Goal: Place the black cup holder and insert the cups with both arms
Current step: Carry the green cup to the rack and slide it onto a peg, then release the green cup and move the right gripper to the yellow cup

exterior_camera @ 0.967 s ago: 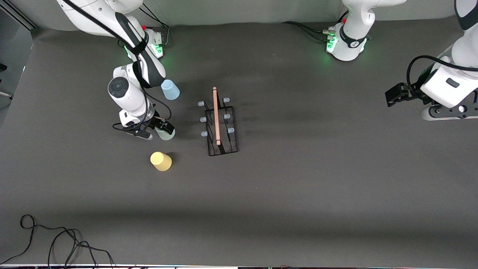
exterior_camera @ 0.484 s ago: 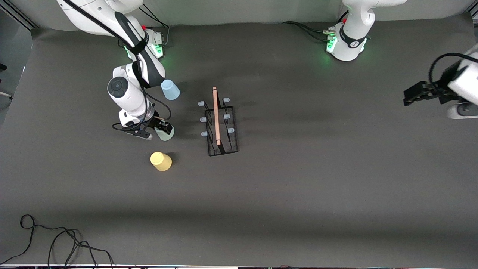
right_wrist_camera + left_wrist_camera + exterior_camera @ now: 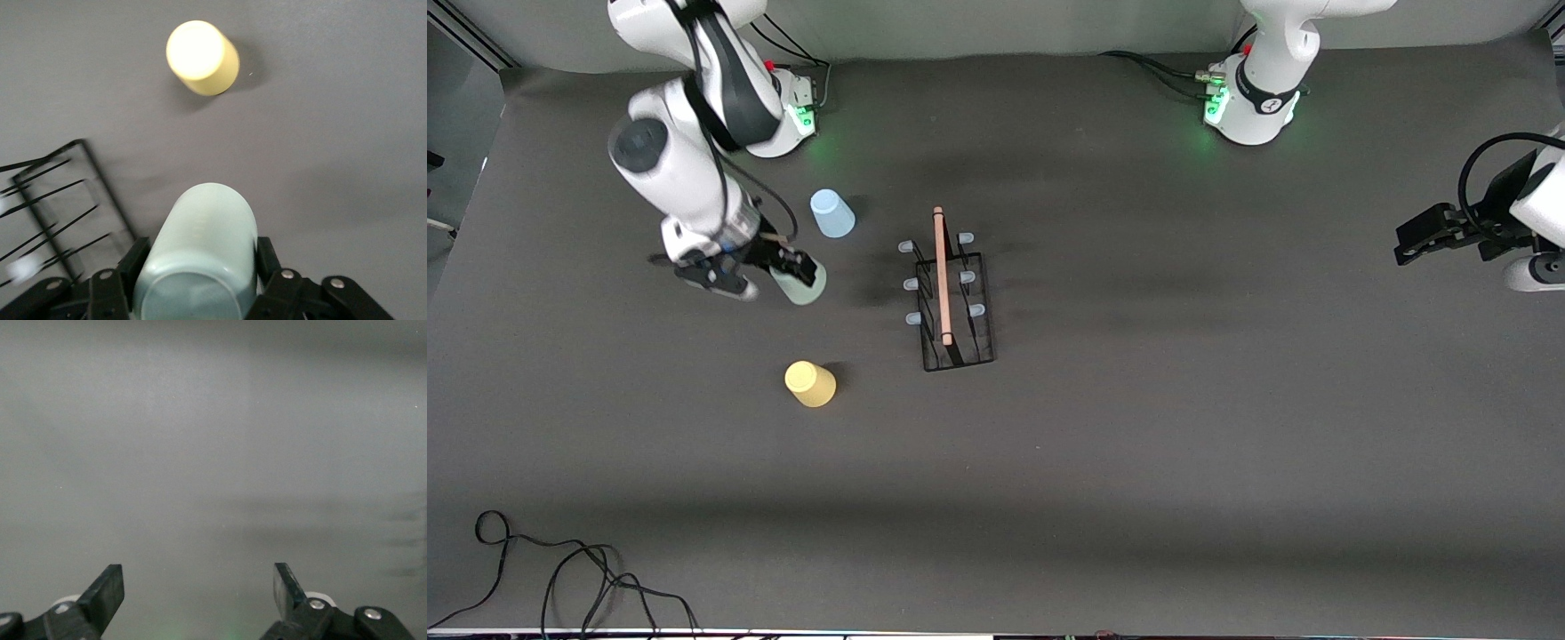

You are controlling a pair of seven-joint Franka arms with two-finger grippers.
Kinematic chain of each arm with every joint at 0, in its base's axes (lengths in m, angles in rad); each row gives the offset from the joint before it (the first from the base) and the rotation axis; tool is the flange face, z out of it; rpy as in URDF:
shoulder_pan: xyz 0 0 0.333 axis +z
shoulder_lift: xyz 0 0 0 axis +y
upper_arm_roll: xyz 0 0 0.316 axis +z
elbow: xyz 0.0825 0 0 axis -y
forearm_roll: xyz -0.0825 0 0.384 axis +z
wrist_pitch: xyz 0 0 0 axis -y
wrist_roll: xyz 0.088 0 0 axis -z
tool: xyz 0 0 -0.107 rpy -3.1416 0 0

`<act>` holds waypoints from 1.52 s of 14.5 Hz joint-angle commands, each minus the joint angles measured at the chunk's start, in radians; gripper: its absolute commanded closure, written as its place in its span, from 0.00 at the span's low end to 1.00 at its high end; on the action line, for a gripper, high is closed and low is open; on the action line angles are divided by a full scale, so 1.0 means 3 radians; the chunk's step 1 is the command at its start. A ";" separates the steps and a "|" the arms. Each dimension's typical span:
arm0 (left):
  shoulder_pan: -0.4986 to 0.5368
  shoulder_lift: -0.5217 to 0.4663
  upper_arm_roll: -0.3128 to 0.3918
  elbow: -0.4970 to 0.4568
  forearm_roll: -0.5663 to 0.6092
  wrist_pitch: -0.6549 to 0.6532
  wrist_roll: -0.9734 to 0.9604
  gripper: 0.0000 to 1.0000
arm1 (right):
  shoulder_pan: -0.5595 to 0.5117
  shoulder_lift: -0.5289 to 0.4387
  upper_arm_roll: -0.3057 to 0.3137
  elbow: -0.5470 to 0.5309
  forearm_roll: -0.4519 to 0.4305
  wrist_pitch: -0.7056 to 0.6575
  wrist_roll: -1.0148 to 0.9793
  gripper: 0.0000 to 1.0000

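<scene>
The pale green cup, held above the table beside the holder, will be let go by my right gripper on the holder's peg (image 3: 907,262) nearest the light blue cup.
The black cup holder (image 3: 956,307) stands mid-table, its wooden rod handle (image 3: 941,276) on top and pale blue peg tips at both sides. My right gripper (image 3: 790,277) is shut on the pale green cup (image 3: 800,286) and holds it above the table, beside the holder toward the right arm's end. In the right wrist view the green cup (image 3: 200,257) sits between the fingers, with the holder's wires (image 3: 57,207) beside it. The light blue cup (image 3: 831,214) and the yellow cup (image 3: 810,384) stand upside down on the table. My left gripper (image 3: 1409,242) is open and empty at the left arm's end, waiting.
A black cable (image 3: 560,578) lies coiled at the table's front corner toward the right arm's end. The arm bases glow green (image 3: 1214,107) along the back edge. The dark mat (image 3: 1138,444) is bare nearer the front camera.
My right gripper has lifted the pale green cup off the table and its arm has swung upward. The left arm has drawn back toward its end of the table.
</scene>
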 commanded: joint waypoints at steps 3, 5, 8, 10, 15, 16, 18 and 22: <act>-0.0055 -0.0096 0.0051 -0.0100 0.0022 0.0044 0.0023 0.00 | 0.0808 -0.0127 -0.0005 -0.0042 0.0043 0.0144 0.1193 1.00; -0.0045 -0.0096 0.0051 -0.0100 0.0023 0.0018 0.0029 0.00 | 0.0962 -0.0015 0.0000 -0.0042 0.0038 0.0318 0.1428 1.00; -0.0055 -0.0096 0.0041 -0.0090 0.0023 0.0013 0.0023 0.00 | 0.1101 0.0220 0.0005 -0.0042 0.0017 0.0635 0.1659 1.00; -0.0055 -0.0096 0.0036 -0.0090 0.0023 -0.0002 0.0023 0.00 | 0.1157 0.0348 0.0000 -0.0031 0.0002 0.0768 0.1711 1.00; -0.0050 -0.0095 0.0036 -0.0090 0.0028 -0.0033 0.0023 0.00 | 0.1152 0.0441 0.0000 -0.0016 -0.0003 0.0815 0.1701 0.00; -0.0040 -0.0096 0.0036 -0.0070 0.0023 -0.0073 0.0028 0.00 | 0.1147 0.0436 0.0000 0.0019 -0.0003 0.0789 0.1680 0.00; -0.0029 -0.0101 0.0041 -0.0069 0.0023 -0.0084 0.0029 0.00 | 0.1137 0.0430 -0.0026 0.0167 -0.0008 0.0586 0.1639 0.00; -0.0029 -0.0111 0.0041 -0.0069 0.0028 -0.0089 0.0034 0.00 | 0.1045 0.0496 -0.0454 0.0810 -0.0029 -0.0303 0.0783 0.02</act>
